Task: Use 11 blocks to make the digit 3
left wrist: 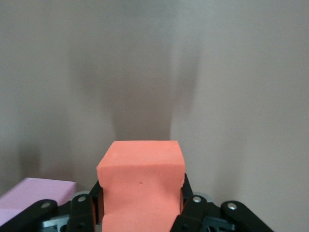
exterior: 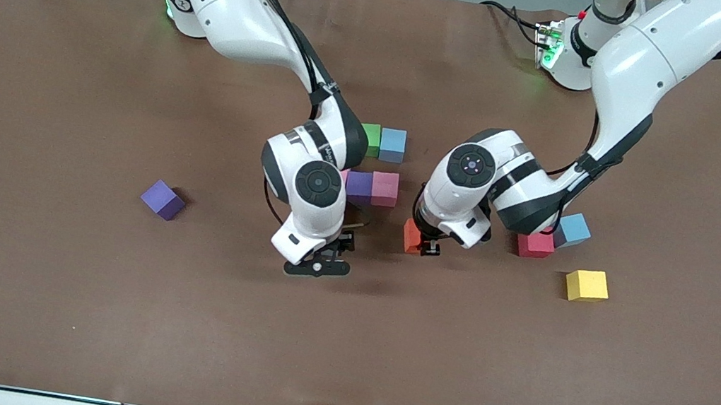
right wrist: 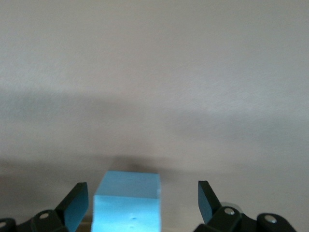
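Note:
The orange block, now held low over the table, will be let go by my left gripper on the table (exterior: 352, 245) beside the light blue block that is under my right gripper.
My left gripper (exterior: 424, 244) (left wrist: 141, 198) is shut on an orange block (exterior: 411, 234) (left wrist: 141, 186), low over the table near its middle. In the left wrist view a pink block (left wrist: 34, 195) lies just beside that hand. My right gripper (exterior: 321, 259) (right wrist: 142, 193) stands open around a light blue block (right wrist: 128, 203); both fingers (right wrist: 77, 202) are clear of its sides. The front view hides this block under the hand. Farther from the camera sit a green block (exterior: 371, 138) and a blue block (exterior: 393, 144) side by side, then a purple block (exterior: 359, 185) touching a pink block (exterior: 385, 188).
Loose blocks lie on the brown table: a purple one (exterior: 162, 199) toward the right arm's end, and a red one (exterior: 535, 244), a blue one (exterior: 573, 230) and a yellow one (exterior: 587, 285) toward the left arm's end, close to the left forearm.

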Robot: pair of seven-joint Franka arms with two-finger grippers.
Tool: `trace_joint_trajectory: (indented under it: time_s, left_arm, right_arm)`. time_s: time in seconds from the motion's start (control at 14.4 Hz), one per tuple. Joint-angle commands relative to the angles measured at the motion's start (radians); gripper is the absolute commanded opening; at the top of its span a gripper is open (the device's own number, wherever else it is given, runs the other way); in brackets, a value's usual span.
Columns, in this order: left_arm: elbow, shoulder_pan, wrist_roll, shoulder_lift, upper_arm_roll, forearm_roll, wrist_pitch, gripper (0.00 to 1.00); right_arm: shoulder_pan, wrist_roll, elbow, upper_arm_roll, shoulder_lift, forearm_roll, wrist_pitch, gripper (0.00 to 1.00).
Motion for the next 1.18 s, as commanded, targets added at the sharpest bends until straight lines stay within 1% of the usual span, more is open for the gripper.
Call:
trace_joint_trajectory:
  time_s: [0.0, 0.07, 0.14, 0.28, 0.42, 0.55, 0.62, 0.69, 0.76, 0.9, 0.97, 1.04, 1.11]
  left_arm:
    - [0.142, -0.125, -0.016, 0.085, 0.091, 0.024, -0.004, 0.41]
    - [0.173, -0.156, -0.016, 0.103, 0.115, 0.023, -0.004, 0.41]
    - [0.193, -0.183, -0.016, 0.118, 0.125, 0.023, -0.004, 0.41]
    - [0.216, -0.222, -0.018, 0.132, 0.137, 0.02, -0.003, 0.41]
    - [0.267, -0.256, -0.018, 0.169, 0.137, 0.02, -0.004, 0.41]
    - [0.299, -0.286, -0.018, 0.197, 0.137, 0.02, -0.003, 0.41]
    - [0.308, -0.3, -0.018, 0.204, 0.139, 0.021, 0.007, 0.41]
    - [0.311, -0.312, -0.018, 0.211, 0.154, 0.018, 0.02, 0.41]
    - [0.321, -0.34, -0.019, 0.214, 0.178, 0.014, 0.033, 0.41]
    - [0.336, -0.384, -0.039, 0.221, 0.228, 0.012, 0.071, 0.41]
    - [0.338, -0.389, -0.047, 0.224, 0.235, 0.012, 0.094, 0.41]
    - [0.342, -0.391, -0.049, 0.229, 0.235, 0.012, 0.105, 0.41]
    - [0.348, -0.391, -0.05, 0.235, 0.235, 0.012, 0.114, 0.41]
  right_arm:
    - [-0.083, -0.093, -0.014, 0.019, -0.068, 0.036, -0.077, 1.0]
    - [-0.12, -0.124, -0.014, 0.017, -0.097, 0.072, -0.094, 1.0]
    - [-0.152, -0.145, -0.015, 0.013, -0.126, 0.09, -0.118, 1.0]
    - [-0.215, -0.146, -0.017, 0.0, -0.167, 0.08, -0.202, 1.0]
    - [-0.3, -0.153, -0.017, -0.019, -0.18, 0.081, -0.264, 1.0]
    - [-0.388, -0.158, -0.023, -0.021, -0.215, 0.077, -0.308, 1.0]
    - [-0.431, -0.184, -0.026, -0.02, -0.23, 0.077, -0.36, 1.0]
    - [-0.453, -0.239, -0.026, -0.02, -0.238, 0.075, -0.397, 1.0]
    - [-0.469, -0.279, -0.029, -0.029, -0.252, 0.072, -0.407, 1.0]
    - [-0.503, -0.294, -0.046, -0.041, -0.263, 0.072, -0.407, 1.0]
    - [-0.514, -0.296, -0.046, -0.043, -0.263, 0.07, -0.405, 1.0]
    - [-0.519, -0.294, -0.046, -0.043, -0.263, 0.051, -0.405, 1.0]
    - [-0.519, -0.294, -0.046, -0.043, -0.263, 0.006, -0.405, 1.0]
